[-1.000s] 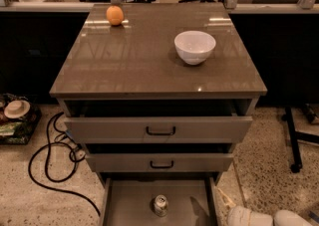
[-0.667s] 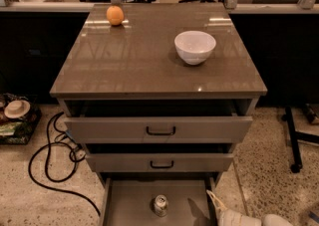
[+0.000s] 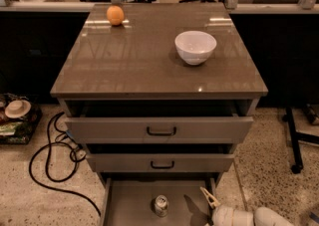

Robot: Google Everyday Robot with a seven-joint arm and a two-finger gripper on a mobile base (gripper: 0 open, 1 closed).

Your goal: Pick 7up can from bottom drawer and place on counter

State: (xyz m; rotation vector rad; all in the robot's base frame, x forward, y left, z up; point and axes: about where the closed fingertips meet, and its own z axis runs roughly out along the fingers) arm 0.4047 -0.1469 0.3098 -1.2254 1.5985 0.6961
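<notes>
The 7up can's upper part [image 3: 160, 204], near its silver top, is the next place for my gripper to go and close, inside the open bottom drawer.
The 7up can [image 3: 160, 205] stands upright on the flat grey floor of the open bottom drawer [image 3: 129, 210], near its middle; its silver top faces up. My gripper [image 3: 207, 195] reaches in from the lower right on a white arm, over the drawer's right side, to the right of the can and apart from it. The counter [image 3: 144, 58] is the glossy brownish-grey slab on top of the cabinet.
A white bowl [image 3: 195, 47] stands on the counter's right half and an orange fruit [image 3: 115, 15] at its back left. The two handled drawers [image 3: 160, 130] above the bottom one stand partly open. A black cable [image 3: 50, 165] lies on the floor at left.
My gripper has moved left and further in over the bottom drawer, closer to the can. The can, bowl and fruit have not moved.
</notes>
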